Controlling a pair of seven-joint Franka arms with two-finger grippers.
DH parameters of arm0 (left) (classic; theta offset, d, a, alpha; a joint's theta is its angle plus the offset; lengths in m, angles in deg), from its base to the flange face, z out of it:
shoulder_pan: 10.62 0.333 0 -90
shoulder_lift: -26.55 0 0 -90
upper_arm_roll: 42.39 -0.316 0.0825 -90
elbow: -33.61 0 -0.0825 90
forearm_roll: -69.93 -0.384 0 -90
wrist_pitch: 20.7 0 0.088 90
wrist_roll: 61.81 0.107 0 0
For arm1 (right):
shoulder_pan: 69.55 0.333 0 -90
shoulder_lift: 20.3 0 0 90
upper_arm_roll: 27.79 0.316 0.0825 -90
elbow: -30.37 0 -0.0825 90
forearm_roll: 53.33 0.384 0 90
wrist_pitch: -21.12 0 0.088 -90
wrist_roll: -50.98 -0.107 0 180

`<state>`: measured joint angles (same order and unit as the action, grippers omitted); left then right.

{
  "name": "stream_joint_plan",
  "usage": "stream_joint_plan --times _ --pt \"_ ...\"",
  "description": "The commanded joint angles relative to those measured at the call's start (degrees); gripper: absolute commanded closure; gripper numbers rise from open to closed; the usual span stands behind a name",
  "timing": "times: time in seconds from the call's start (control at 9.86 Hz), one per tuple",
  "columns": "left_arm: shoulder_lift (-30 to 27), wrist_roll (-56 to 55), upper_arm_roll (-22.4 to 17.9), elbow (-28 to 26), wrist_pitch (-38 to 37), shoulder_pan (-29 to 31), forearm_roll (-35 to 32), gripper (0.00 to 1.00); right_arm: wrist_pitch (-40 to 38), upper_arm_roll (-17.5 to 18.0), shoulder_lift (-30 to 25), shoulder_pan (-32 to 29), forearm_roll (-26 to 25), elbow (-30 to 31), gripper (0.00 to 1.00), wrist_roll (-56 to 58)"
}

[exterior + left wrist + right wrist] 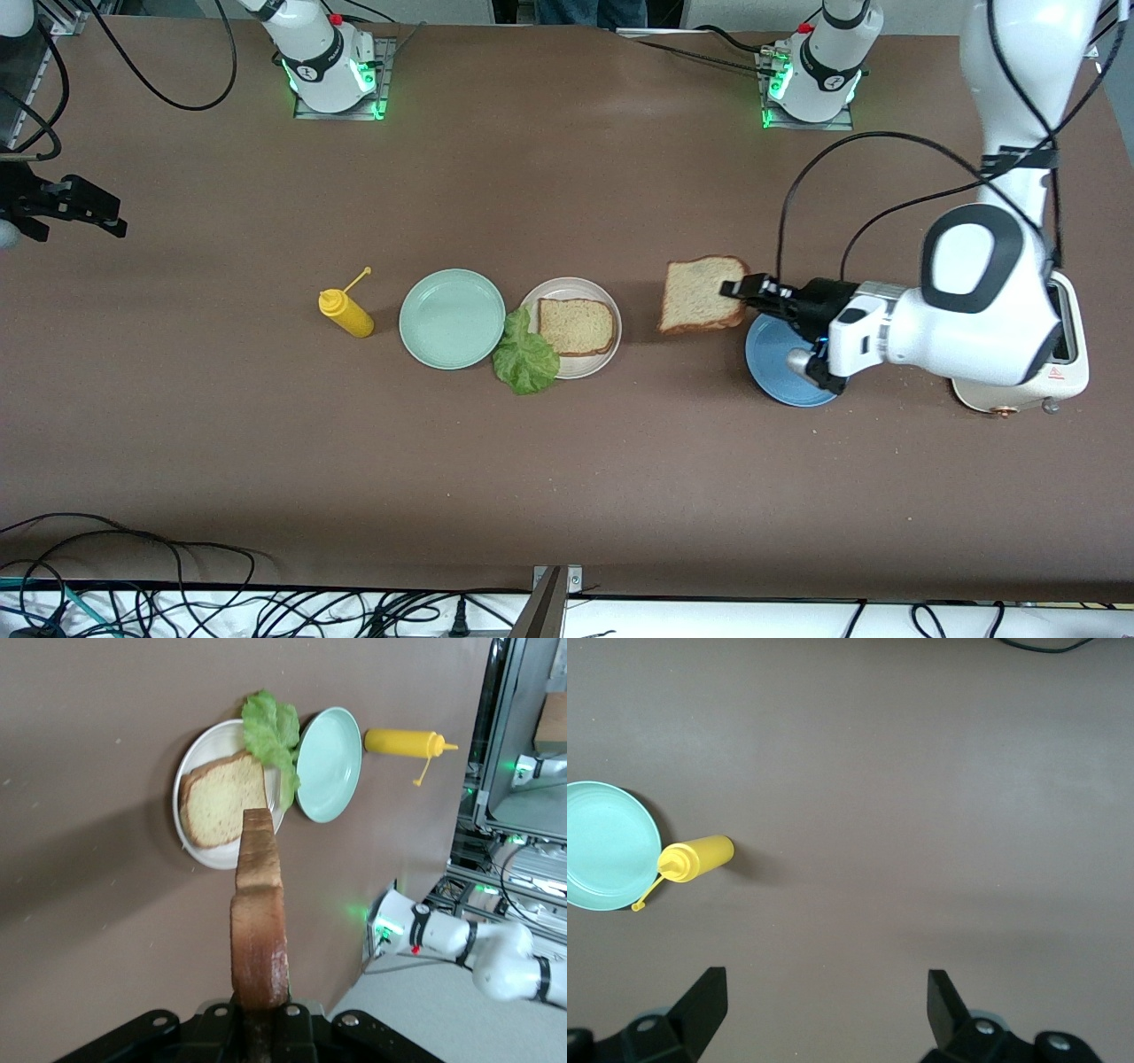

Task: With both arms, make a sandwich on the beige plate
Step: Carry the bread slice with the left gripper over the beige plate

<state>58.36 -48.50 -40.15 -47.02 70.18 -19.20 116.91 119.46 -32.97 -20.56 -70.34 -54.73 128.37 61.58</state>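
The robot's left gripper should release its bread slice, now held up over bare table, on top of the brown slice on the beige plate point(568, 324) point(230, 797).
The beige plate point(569, 284) carries one brown bread slice point(576, 326) lying flat. A crinkled green lettuce leaf point(525, 359) rests on that plate's rim, toward the right arm's end. My left gripper point(735, 291) is shut on a second bread slice point(702, 294), pinched by its edge and held up over bare table between the beige plate and a blue plate. In the left wrist view this slice point(259, 912) stands edge-on in my left gripper point(259, 1014), with the beige plate point(199, 749), its slice point(220, 799) and the lettuce point(270, 726) farther off. My right gripper point(111, 217) waits open at the right arm's end of the table, with nothing in it point(828, 997).
A mint-green plate point(452, 319) touches the lettuce, and a yellow squeeze bottle point(345, 313) lies beside it toward the right arm's end. The blue plate point(784, 377) sits under my left wrist. A cream toaster point(1059, 377) stands at the left arm's end.
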Motion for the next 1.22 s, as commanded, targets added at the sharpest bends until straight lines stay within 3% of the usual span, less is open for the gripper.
stream_joint_plan --times 0.0,0.51,1.12 --pt "0.97 -3.11 -0.49 -2.06 9.71 -6.07 5.11 1.00 -0.34 1.22 0.42 0.09 -0.53 -0.96 0.00 -0.93" --pt "4.05 -6.72 -0.49 -7.68 29.41 -16.80 14.35 1.00 -2.98 1.23 -0.10 0.09 -0.53 -1.14 0.00 -0.93" --pt "4.05 -6.72 -0.40 -12.96 36.03 -21.11 18.57 1.00 -2.98 0.79 -0.01 -0.09 -0.44 -1.14 0.00 -0.75"
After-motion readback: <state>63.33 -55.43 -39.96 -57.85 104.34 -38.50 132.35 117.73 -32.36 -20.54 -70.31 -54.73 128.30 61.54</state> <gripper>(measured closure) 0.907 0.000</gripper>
